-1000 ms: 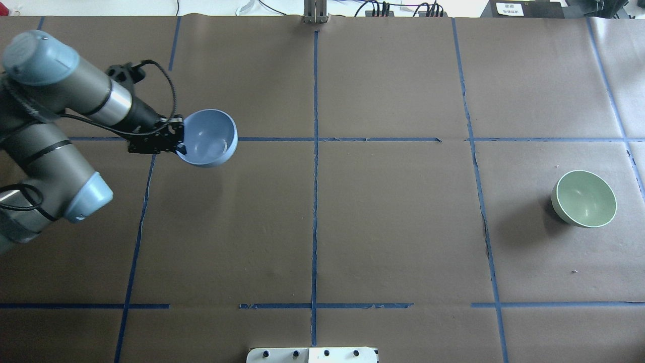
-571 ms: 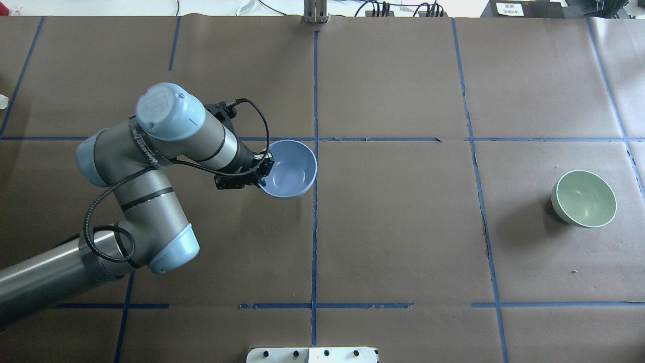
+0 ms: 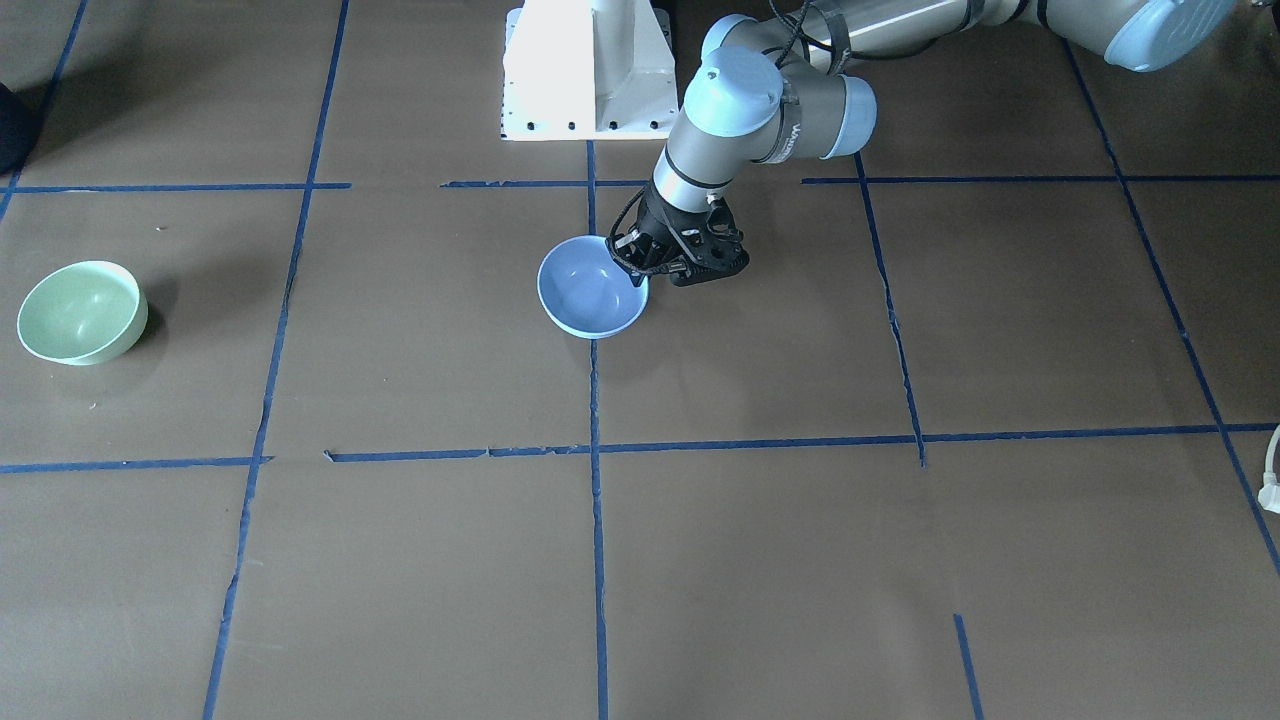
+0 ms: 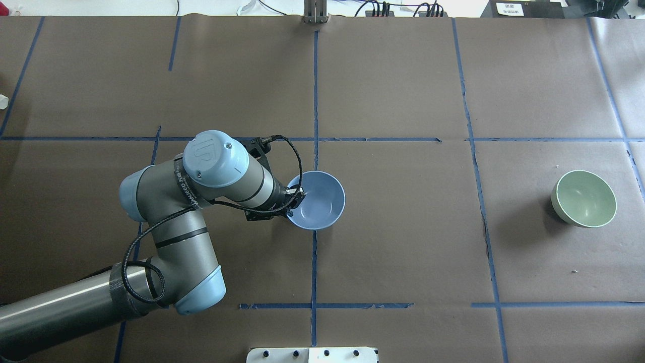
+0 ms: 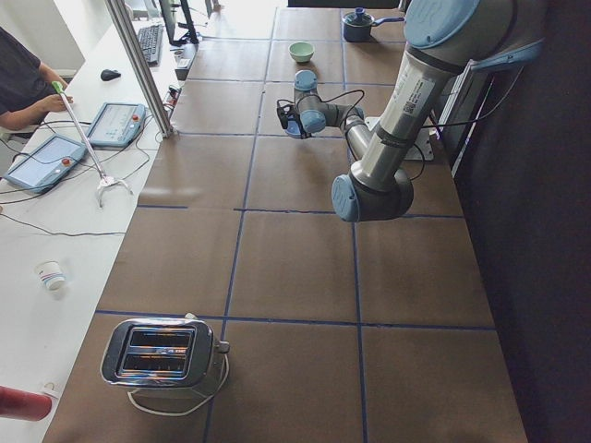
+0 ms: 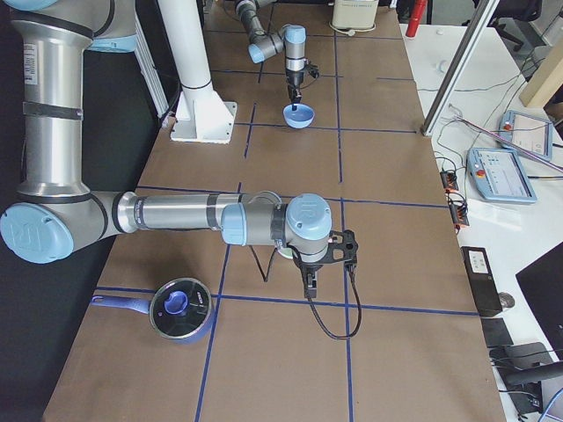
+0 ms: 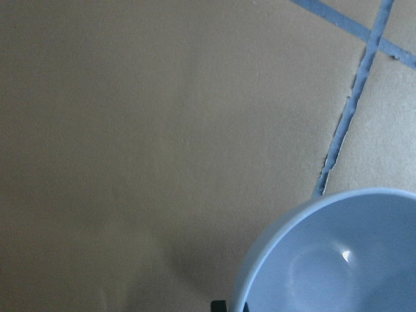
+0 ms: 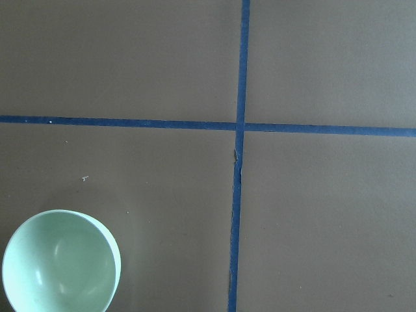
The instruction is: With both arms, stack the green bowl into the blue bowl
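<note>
The robot's right gripper needs to next move down and close on the rim of the green bowl (image 3: 25, 299) (image 8: 118, 275), on the side that faces away from the blue bowl.
My left gripper (image 4: 297, 197) is shut on the near left rim of the blue bowl (image 4: 319, 200), which hangs upright low over the table's centre line. I cannot tell if the bowl touches the paper. The front view shows the same grip (image 3: 640, 272) on the blue bowl (image 3: 590, 288). The left wrist view shows the bowl's inside (image 7: 338, 260) at the lower right. The green bowl (image 4: 584, 198) stands alone, upright, at the far right, also in the right wrist view (image 8: 62, 263). My right arm (image 6: 303, 224) hovers high above it. I cannot tell whether its gripper is open or shut.
The white pedestal base (image 3: 590, 70) stands at the robot's edge. A dark pot with a lid (image 6: 179, 308) sits near the right end. A toaster (image 5: 162, 355) sits at the left end. An operator's table with tablets (image 5: 55, 157) runs along the far side.
My left arm has carried the blue bowl from the left part of the table rightward and nearer the robot, to the centre line. The green bowl has not moved.
</note>
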Robot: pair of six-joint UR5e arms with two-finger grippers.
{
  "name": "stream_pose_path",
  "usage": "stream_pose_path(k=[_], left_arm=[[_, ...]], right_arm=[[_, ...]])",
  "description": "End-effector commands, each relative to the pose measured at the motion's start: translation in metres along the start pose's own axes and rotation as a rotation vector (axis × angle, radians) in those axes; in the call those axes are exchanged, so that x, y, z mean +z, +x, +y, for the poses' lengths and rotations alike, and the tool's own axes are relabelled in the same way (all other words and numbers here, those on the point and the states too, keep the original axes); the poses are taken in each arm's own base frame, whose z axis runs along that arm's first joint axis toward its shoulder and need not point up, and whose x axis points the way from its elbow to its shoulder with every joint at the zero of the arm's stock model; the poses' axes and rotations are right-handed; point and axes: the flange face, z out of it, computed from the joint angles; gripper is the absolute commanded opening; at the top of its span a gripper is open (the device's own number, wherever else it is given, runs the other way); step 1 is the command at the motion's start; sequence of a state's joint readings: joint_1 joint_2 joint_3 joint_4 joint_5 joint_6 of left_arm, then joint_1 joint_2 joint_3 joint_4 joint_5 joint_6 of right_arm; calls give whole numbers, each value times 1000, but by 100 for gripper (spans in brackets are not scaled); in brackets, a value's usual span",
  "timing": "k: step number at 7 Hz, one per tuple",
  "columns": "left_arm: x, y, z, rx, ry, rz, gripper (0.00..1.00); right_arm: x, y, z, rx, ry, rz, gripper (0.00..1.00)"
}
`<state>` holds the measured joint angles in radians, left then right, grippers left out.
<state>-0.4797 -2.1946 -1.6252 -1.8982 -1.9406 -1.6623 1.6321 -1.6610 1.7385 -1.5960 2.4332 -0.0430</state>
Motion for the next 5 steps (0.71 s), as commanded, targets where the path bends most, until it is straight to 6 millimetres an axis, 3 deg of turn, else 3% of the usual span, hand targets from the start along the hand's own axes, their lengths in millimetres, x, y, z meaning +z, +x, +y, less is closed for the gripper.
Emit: stream_pose_path(k=[1,3,4,5], left_arm=[[-6,-13,-13,-6,16,-7,100],[-63,-13,-52,-73,-1,-27,100],[-118,-23,-79,-43,-34,-40,100],[-162,-48,-84,17,-42,-79,100]], right_arm=[[-1,-2,-1,-2,2,-9,100],[2,-11,-5,11,0,-22,100],[17,-30,-10,20,2,-28,100],[35,-50,-7,55,22,-42,100]])
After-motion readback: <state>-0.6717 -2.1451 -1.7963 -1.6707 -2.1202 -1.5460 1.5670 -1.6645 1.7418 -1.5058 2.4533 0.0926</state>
